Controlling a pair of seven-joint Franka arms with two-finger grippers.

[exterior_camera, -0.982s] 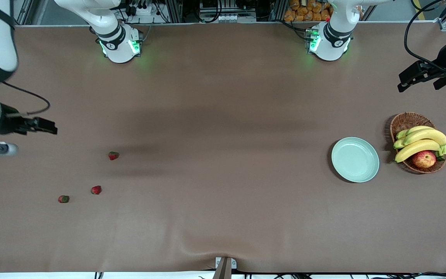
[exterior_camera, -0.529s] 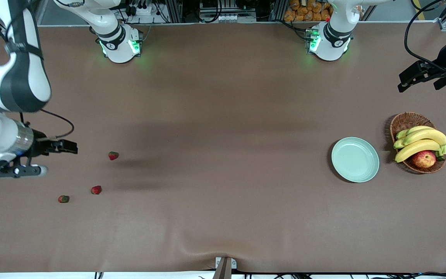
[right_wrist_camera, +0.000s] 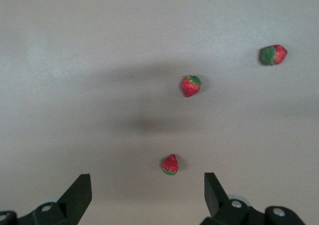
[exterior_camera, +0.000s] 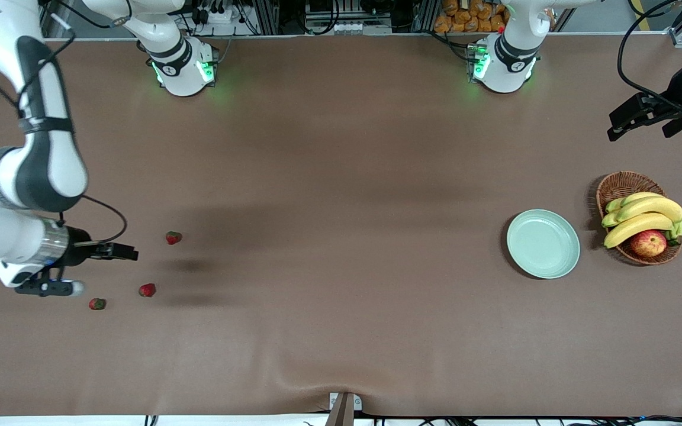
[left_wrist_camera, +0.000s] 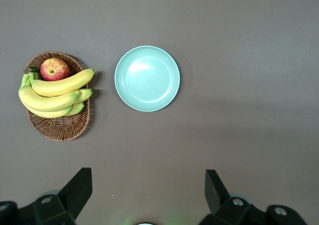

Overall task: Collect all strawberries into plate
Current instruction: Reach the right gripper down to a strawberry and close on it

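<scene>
I need to close my right gripper on the red body (exterior_camera: 147, 290) (right_wrist_camera: 190, 87) of the middle strawberry, which lies between the other strawberries.
Three strawberries lie on the brown table at the right arm's end: one (exterior_camera: 173, 238) farthest from the front camera, one (exterior_camera: 147, 290) nearer, one (exterior_camera: 97, 304) nearest the table end. My right gripper (exterior_camera: 118, 253) hangs open and empty above the table beside them. In the right wrist view its gripper (right_wrist_camera: 146, 175) is just short of the closest strawberry (right_wrist_camera: 170, 164); the others (right_wrist_camera: 191, 86) (right_wrist_camera: 273, 55) lie farther off. The empty mint-green plate (exterior_camera: 543, 244) sits at the left arm's end. My left gripper (exterior_camera: 641, 130) waits open, high up; its wrist view (left_wrist_camera: 148, 171) shows the plate (left_wrist_camera: 147, 78).
A brown wicker basket (exterior_camera: 619, 180) with bananas (exterior_camera: 643, 216) and a red-yellow apple (exterior_camera: 648, 242) stands beside the plate, toward the left arm's end; it also shows in the left wrist view (left_wrist_camera: 60, 127). A fold in the cloth (exterior_camera: 317, 378) runs near the front edge.
My right arm has swung in from the table end toward the strawberries and come lower in the front view. The left arm, strawberries and plate have not moved.
</scene>
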